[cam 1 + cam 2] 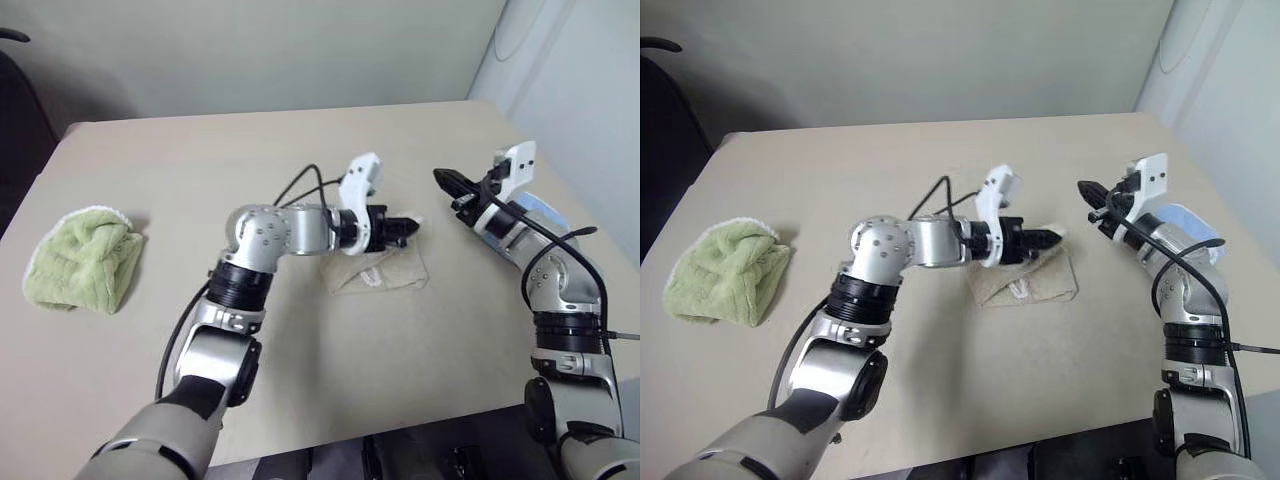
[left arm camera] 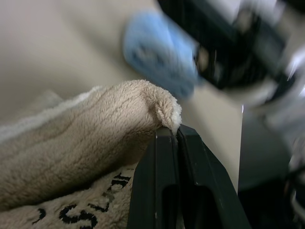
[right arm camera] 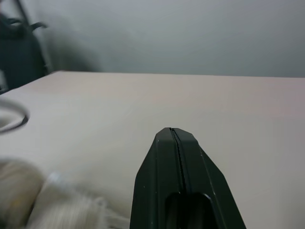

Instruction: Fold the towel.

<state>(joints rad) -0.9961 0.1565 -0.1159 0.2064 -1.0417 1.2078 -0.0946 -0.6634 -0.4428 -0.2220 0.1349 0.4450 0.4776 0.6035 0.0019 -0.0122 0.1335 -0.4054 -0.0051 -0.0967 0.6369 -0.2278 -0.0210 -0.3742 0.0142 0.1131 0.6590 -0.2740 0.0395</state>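
I need to release the beige towel's corner with my left gripper on the table (image 1: 440, 246) just past its edge, toward the light-blue cloth. The corner is now raised over the towel.
The beige towel (image 1: 392, 274) lies bunched in the middle of the table, its dark lettering showing in the left wrist view. My left gripper (image 1: 408, 228) reaches across from the left and is shut on a raised corner of the towel (image 2: 162, 107), which is pinched between the black fingertips (image 2: 167, 143). The lifted layer arches over the rest of the cloth. To the right of the towel my right gripper (image 1: 441, 179) hovers above the table, shut, with nothing in it. Its closed tips (image 3: 173, 131) point across the table to the left.
A fluffy lime-green towel (image 1: 82, 261) sits at the table's left side. A small light-blue cloth (image 1: 1186, 219) lies by the right edge under my right arm. The tan table (image 1: 200, 160) meets a wall at the back. A dark chair (image 1: 665, 110) stands at the far left.
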